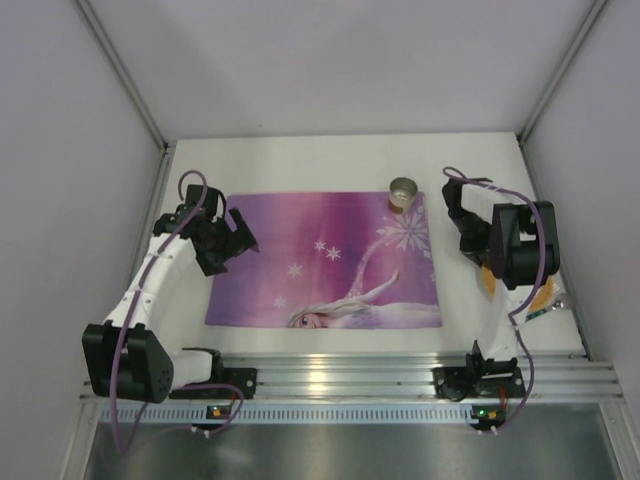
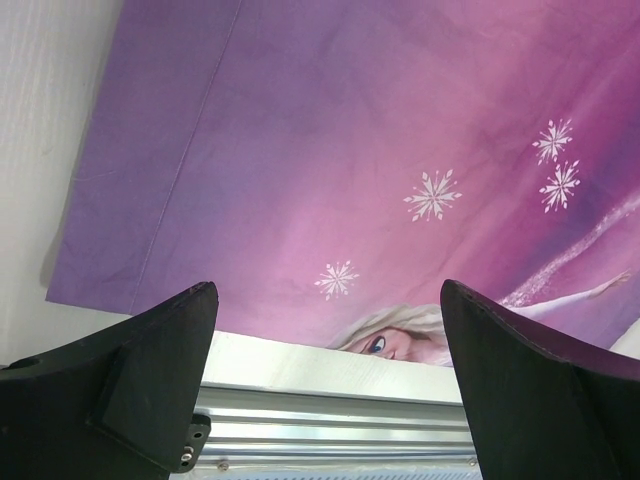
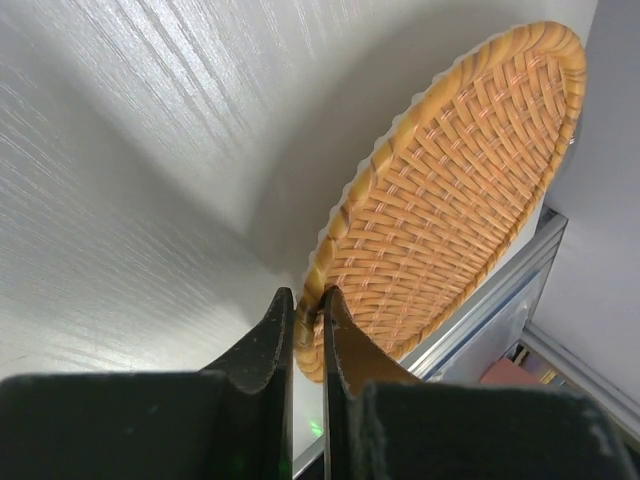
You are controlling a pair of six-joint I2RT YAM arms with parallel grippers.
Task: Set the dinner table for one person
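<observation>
I will use my right gripper to set the rattan plate down and release it on the small white snowflakes in the middle of the purple placemat [image 1: 315,265].
The white dinner table [image 1: 300,160] carries a purple printed placemat [image 1: 330,250] in its middle. A small metal cup [image 1: 402,192] stands at the placemat's far right corner. My left gripper [image 1: 243,232] is open and empty above the placemat's left part; in the left wrist view [image 2: 327,288] its jaws stand wide apart over the placemat [image 2: 350,150]. My right gripper [image 3: 307,295] is shut on the rim of a round woven rattan plate [image 3: 460,190], holding it tilted above the table [image 3: 120,200] at the right. In the top view only orange slivers of the plate [image 1: 541,297] show under the right arm.
An aluminium rail [image 1: 330,375] runs along the table's near edge and also shows in the left wrist view [image 2: 330,425]. Grey walls close in the table at the left, right and back. Bare table surface lies right of the placemat [image 1: 460,300].
</observation>
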